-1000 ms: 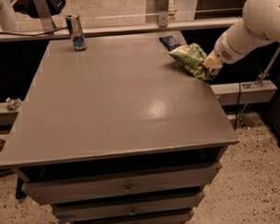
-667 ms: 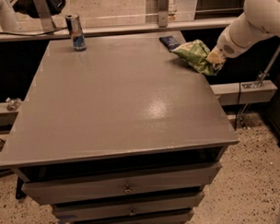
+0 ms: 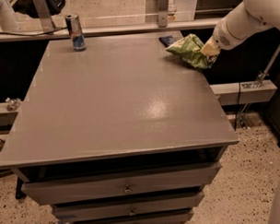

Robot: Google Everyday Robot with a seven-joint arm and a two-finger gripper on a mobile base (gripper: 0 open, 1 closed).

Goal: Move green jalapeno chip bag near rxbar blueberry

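My gripper needs to let go of the green jalapeno chip bag on the grey table top just in front of the rxbar blueberry [image 3: 185, 59].
The green jalapeno chip bag [image 3: 189, 49] is at the far right of the grey table top [image 3: 116, 96], tilted, with its right end held up. My gripper [image 3: 209, 49] is shut on that right end, reaching in from the right on a white arm. The rxbar blueberry [image 3: 166, 40], a small dark navy wrapper, lies flat just behind and to the left of the bag, near the table's back edge, partly covered by the bag.
A slim blue-and-silver can [image 3: 75, 32] stands at the back left corner. The table has drawers [image 3: 124, 188] below its front edge. A rail [image 3: 128, 29] runs behind the table. The speckled floor lies to the right.
My gripper has carried the chip bag back and a little up, toward the navy bar. The bag now overlaps the bar's right side.
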